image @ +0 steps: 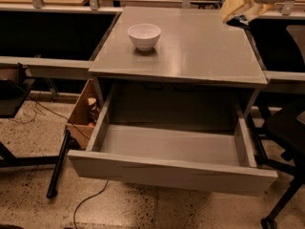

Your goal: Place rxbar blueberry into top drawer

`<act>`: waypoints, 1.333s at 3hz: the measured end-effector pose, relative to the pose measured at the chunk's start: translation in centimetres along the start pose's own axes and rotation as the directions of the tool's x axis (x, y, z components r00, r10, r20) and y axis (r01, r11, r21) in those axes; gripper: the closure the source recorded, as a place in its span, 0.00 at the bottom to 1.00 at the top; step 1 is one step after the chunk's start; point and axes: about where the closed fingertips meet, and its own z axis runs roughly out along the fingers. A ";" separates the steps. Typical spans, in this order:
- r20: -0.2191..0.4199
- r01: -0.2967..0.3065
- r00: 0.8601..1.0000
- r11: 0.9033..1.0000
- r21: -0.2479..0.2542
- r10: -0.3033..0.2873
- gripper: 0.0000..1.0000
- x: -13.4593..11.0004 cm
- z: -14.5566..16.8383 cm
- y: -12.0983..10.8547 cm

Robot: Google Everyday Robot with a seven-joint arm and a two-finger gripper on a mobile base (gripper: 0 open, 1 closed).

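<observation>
The rxbar blueberry will be released from my gripper onto the top drawer's grey bottom [211, 145], toward the drawer's side near the black chair.
My gripper [237, 7], with pale yellowish fingers, hangs over the far right corner of the grey table [190, 51]. It is shut on the rxbar blueberry [239, 20], a small dark navy bar that shows just under the fingers, lifted off the tabletop. The top drawer [171, 173] is pulled wide open below the table's front edge, and its grey inside shows nothing in it. The gripper is far behind and to the right of the drawer opening.
A white bowl [144, 35] stands on the table's back left. A cardboard box [83, 109] sits on the floor left of the drawer. A black chair [286, 128] stands at the right. Cables lie on the speckled floor.
</observation>
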 end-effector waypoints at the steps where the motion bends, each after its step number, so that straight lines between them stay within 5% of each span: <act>1: -0.094 0.016 0.995 1.000 -0.012 -0.017 1.00 6.5 1.8 0.3; 2: -0.319 0.032 0.947 0.999 -0.012 -0.034 1.00 15.3 9.5 0.2; 3: -0.539 0.067 0.839 0.997 -0.024 -0.069 1.00 23.8 16.6 0.2; 4: -0.652 0.094 0.753 0.995 -0.022 -0.085 1.00 28.2 20.3 -0.3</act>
